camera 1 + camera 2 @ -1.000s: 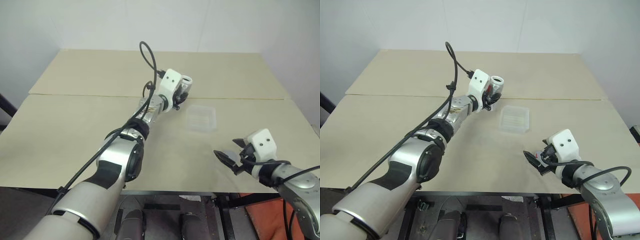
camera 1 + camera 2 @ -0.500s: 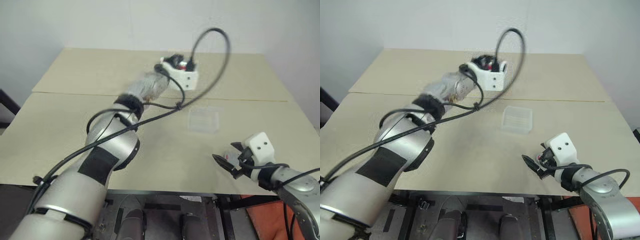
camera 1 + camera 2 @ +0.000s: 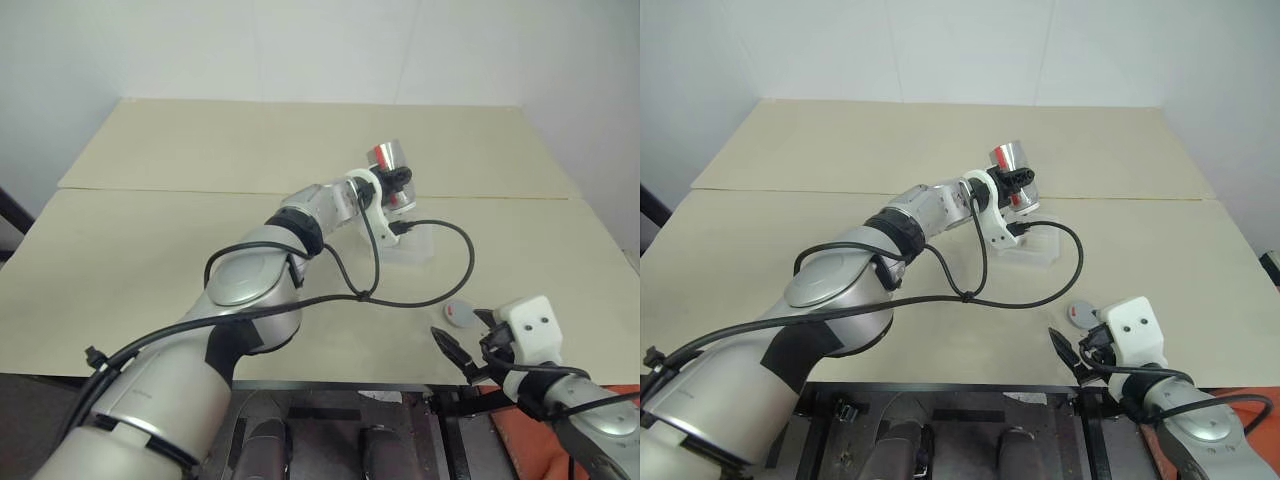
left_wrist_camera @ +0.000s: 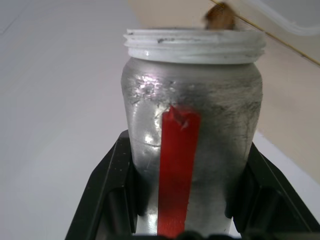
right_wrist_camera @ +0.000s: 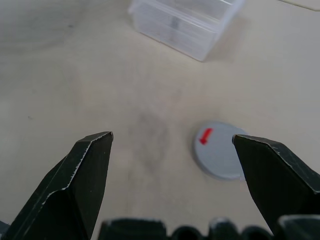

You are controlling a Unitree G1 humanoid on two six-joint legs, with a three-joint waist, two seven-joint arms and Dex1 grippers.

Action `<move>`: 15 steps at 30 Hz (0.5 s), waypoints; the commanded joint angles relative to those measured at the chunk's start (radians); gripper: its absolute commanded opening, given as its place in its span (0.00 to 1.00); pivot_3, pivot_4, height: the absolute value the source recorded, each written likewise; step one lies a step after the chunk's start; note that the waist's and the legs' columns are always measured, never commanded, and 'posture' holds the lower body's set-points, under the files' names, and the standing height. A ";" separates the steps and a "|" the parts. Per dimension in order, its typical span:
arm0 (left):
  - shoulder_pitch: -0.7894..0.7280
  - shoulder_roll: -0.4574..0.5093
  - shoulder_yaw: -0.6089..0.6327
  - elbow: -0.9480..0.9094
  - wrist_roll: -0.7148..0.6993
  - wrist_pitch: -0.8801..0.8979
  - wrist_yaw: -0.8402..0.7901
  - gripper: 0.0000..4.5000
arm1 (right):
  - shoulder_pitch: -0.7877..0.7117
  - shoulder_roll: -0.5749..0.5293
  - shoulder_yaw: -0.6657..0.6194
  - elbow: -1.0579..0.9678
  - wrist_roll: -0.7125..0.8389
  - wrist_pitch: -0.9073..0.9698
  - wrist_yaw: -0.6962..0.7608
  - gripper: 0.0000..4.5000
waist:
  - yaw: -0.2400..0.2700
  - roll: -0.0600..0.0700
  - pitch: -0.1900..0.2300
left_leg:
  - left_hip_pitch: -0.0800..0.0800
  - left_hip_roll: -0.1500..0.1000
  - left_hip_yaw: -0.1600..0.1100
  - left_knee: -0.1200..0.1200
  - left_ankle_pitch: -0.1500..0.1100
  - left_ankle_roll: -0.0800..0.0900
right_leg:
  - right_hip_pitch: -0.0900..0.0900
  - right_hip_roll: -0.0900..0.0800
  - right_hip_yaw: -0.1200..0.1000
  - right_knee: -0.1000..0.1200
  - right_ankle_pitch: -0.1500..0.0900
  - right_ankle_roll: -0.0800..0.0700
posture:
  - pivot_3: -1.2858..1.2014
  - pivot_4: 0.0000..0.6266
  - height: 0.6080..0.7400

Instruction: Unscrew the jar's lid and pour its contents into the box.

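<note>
I will let go of the jar with my left gripper on the table [image 3: 324, 237] next to the clear box, just in front of the seam.
My left gripper [image 4: 185, 160] is shut on the jar [image 4: 192, 100], a silvery cylinder with a red strip and a bare white threaded mouth. In the head views the jar [image 3: 386, 156] hangs tipped over the clear box [image 3: 417, 246], with the gripper [image 3: 398, 186] around its middle. A tiny brown bit of the contents [image 4: 220, 15] shows at the jar's rim. The grey lid [image 5: 220, 156], marked with red, lies flat on the table near its front edge. My right gripper [image 5: 172, 137] is open and holds nothing, just short of the lid [image 3: 462, 315].
The left arm's black cable [image 3: 455, 270] loops low over the table between the box and the lid. A seam [image 3: 150, 190] runs across the beige tabletop behind the box. The table's front edge [image 3: 330, 382] lies right below my right gripper [image 3: 460, 338].
The left wrist has rolled over, turning the jar from mouth-up to tipped above the box. My right gripper has drawn back toward the front edge, still open, uncovering the lid on the table.
</note>
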 commanded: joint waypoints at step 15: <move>0.020 0.028 0.629 -0.027 -0.603 0.042 -0.273 0.43 | -0.091 -0.042 0.009 0.040 0.002 -0.007 0.025 0.99 | -0.002 0.000 0.000 | 0.000 0.000 0.000 0.001 0.000 0.001 | 0.000 0.000 0.000 0.000 0.000 0.000 | 0.52 0.24 1.00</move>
